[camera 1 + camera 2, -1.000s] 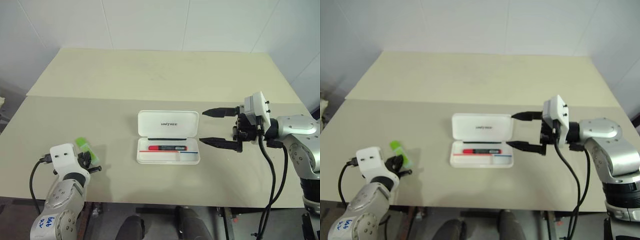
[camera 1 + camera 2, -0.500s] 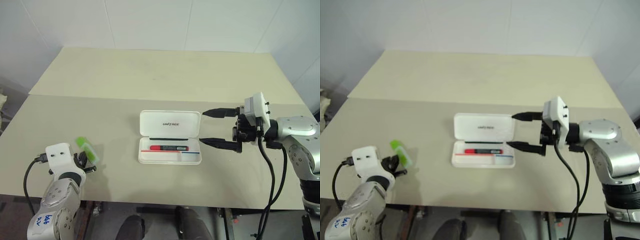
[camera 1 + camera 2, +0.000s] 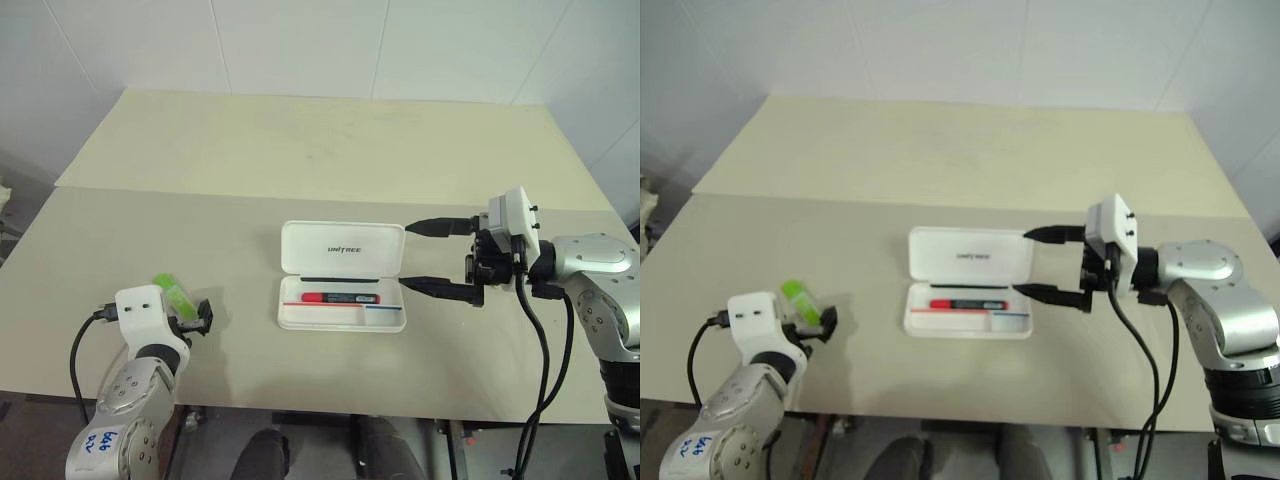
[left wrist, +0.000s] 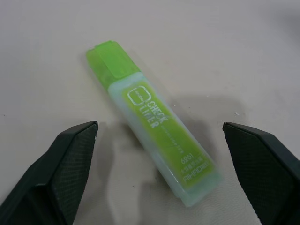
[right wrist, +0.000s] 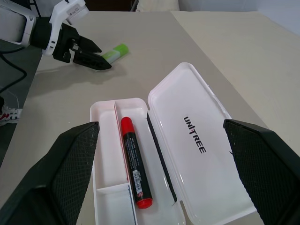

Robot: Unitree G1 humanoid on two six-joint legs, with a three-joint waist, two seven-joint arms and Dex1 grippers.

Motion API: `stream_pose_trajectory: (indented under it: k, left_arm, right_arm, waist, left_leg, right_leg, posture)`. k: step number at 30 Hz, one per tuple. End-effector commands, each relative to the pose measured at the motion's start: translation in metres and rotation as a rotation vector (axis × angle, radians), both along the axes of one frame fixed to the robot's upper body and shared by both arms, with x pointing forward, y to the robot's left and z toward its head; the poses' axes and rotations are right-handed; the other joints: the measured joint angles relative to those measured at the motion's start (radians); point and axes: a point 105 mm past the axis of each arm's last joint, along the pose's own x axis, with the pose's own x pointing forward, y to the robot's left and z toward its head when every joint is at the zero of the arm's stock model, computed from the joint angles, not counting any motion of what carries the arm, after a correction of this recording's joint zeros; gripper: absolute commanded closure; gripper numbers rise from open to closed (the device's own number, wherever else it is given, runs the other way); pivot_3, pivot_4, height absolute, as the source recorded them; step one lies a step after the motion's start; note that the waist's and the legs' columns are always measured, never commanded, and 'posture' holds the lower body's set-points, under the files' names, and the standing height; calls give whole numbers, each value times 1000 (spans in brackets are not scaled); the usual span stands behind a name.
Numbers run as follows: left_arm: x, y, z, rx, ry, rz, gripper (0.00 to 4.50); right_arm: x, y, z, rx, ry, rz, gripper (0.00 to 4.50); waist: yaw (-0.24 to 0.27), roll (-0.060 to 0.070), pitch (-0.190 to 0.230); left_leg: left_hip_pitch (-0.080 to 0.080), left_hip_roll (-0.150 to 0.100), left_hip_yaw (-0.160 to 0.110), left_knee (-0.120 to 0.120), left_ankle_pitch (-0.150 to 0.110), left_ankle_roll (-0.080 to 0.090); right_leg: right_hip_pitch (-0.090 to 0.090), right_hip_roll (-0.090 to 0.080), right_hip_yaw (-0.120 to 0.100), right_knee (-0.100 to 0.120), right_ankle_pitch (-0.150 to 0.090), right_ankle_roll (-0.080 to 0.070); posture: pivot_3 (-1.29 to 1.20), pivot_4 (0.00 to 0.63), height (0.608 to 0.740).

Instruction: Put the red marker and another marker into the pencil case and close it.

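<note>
My left gripper should line up with the light green highlighter, which lies at an angle between its fingers, and pinch the highlighter's near end (image 4: 196,182) before lifting.
The white pencil case (image 3: 343,245) lies open in the middle of the table, lid tilted back. The red marker (image 3: 338,298) rests inside its tray. On the table at the left lies another marker (image 4: 152,119), a light green highlighter. Its near end sits between the fingers of my left gripper (image 3: 192,318), which is open wide and touches nothing. My right gripper (image 3: 407,256) hovers just right of the case, open and empty, pointing toward it.
A thin red-and-blue divider edge runs along the tray's middle and a thin dark strip (image 5: 161,161) along the hinge. The table's front edge (image 3: 300,398) runs close behind the left gripper. Bare tabletop (image 3: 320,150) stretches beyond the case.
My left gripper's fingers have spread from nearly shut to wide open at the green highlighter. The right arm, case and red marker stay put.
</note>
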Motion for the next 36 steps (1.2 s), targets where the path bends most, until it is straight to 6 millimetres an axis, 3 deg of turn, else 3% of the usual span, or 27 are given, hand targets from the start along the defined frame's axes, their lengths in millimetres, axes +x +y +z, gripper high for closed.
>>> stream_pose_trajectory:
  k: [1,7,15,18,27,36]
  left_arm:
    - [-1,0,11,49,-1,0,11]
    - [-7,11,-13,134,278,64,11]
    - [-2,6,-8,78,251,45,11]
    - [-3,10,-8,79,252,63,583]
    - [-3,19,-6,102,231,104,3446]
    - [21,25,27,60,-45,135,3494]
  right_arm:
    - [-2,-1,8,19,-30,9,0]
    - [-1,-4,15,13,-33,17,0]
    - [-1,-3,16,16,-43,18,0]
    - [0,-2,17,22,-50,15,0]
    - [4,-1,19,27,-68,14,0]
    - [6,-5,17,25,-66,-1,0]
  waist:
    - [0,0,0]
    - [0,0,0]
    - [-3,2,-1]
    - [-3,2,-1]
    - [-8,2,-1]
    - [0,2,-1]
  left_leg:
    - [0,0,0,0,0,0]
    - [0,0,-3,0,0,-1]
    - [2,0,-3,0,1,-2]
    - [2,0,-4,0,2,-3]
    - [3,1,-3,0,2,-3]
    - [1,0,-4,0,2,-3]
  right_leg:
    - [0,0,0,0,0,0]
    - [1,0,-3,1,0,0]
    - [2,0,-3,3,0,-1]
    - [2,0,-3,3,0,-1]
    - [2,1,-3,3,0,-3]
    - [2,0,-5,2,0,-3]
  posture:
    - [0,150,740]
    - [0,150,740]
    - [0,150,740]
    - [0,150,740]
    - [0,150,740]
    - [0,150,740]
